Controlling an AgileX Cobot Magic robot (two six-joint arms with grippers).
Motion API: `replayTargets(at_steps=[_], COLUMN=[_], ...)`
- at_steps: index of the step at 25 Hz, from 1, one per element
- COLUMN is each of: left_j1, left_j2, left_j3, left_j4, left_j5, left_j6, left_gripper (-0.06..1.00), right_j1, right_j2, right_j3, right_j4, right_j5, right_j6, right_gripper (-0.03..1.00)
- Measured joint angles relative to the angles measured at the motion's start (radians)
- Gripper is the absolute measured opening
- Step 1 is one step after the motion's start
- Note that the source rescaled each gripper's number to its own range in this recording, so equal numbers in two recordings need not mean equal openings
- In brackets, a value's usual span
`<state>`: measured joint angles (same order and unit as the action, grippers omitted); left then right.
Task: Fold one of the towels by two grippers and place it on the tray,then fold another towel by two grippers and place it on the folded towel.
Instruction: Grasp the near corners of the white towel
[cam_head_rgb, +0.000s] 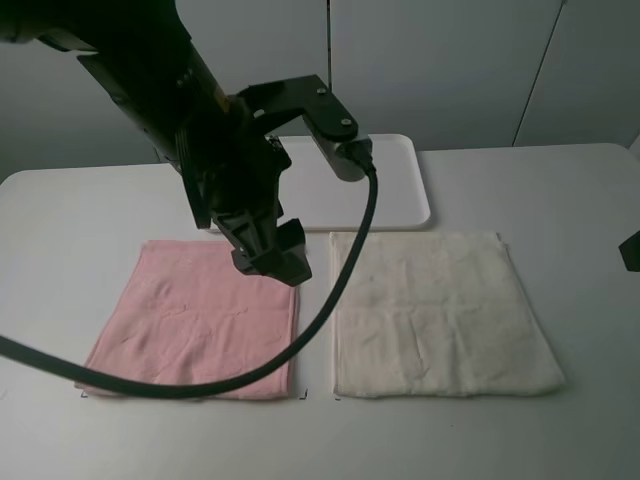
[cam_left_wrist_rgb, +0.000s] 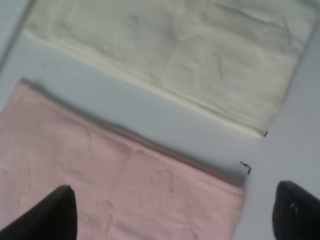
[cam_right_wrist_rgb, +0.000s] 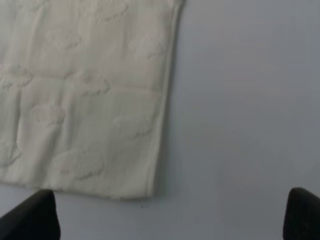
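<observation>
Next, my left gripper grips the cream towel at its near corner (cam_head_rgb: 340, 391) (cam_left_wrist_rgb: 258, 131) beside the pink towel, because the folding starts with this cream towel.
The cream towel (cam_head_rgb: 440, 310) lies flat and unfolded on the right of the table, with the pink towel (cam_head_rgb: 195, 320) flat beside it on the left. A narrow strip of table separates them. The white tray (cam_head_rgb: 395, 185) sits behind them, partly hidden by the left arm. My left gripper (cam_head_rgb: 272, 262) hangs open above the pink towel's far right corner. In the left wrist view the pink towel (cam_left_wrist_rgb: 100, 185) lies under the open left gripper (cam_left_wrist_rgb: 175, 215) and the cream towel (cam_left_wrist_rgb: 175, 55) beyond the gap. My right gripper (cam_right_wrist_rgb: 167, 215) is open above bare table near a corner of the cream towel (cam_right_wrist_rgb: 85, 100); in the high view only a black bit of it (cam_head_rgb: 631, 250) shows at the right edge.
The left arm's black cable (cam_head_rgb: 330, 290) loops low over the gap between the towels and across the pink towel's near edge. Small black corner marks (cam_head_rgb: 302, 394) are on the white table (cam_head_rgb: 580, 200) at the towels' near corners.
</observation>
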<state>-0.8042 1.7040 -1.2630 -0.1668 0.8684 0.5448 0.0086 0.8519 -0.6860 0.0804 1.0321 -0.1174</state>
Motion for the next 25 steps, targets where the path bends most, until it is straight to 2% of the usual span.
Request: replayTargets(at_steps=[5, 10, 16, 21, 25], left_j1=[-0.130, -0.205, -0.245, -0.244, -0.244], left_j2=[0.164, 0.308, 0.404, 0.444, 0.461], left_j3=[-0.113, -0.164, -0.166, -0.166, -0.166], left_j4=[0.075, 0.097, 0.108, 0.108, 0.109], left_j5=[0.074, 0.109, 0.095, 0.080, 0.061], left_j6=[0.013, 0.024, 0.028, 0.030, 0.030], left_gripper=[1.00, 1.00, 1.00, 1.00, 1.00], right_j1=[0.000, 0.000, 0.000, 0.000, 0.000], right_j2=[0.000, 0.000, 0.004, 0.063, 0.127], right_j3=[-0.020, -0.025, -0.025, -0.025, -0.025], right_j4=[0.009, 0.009, 0.013, 0.013, 0.013], right_j5=[0.017, 0.035, 0.089, 0.107, 0.109], right_j6=[0.000, -0.004, -0.081, -0.133, -0.267], right_gripper=[0.97, 0.97, 0.97, 0.97, 0.97])
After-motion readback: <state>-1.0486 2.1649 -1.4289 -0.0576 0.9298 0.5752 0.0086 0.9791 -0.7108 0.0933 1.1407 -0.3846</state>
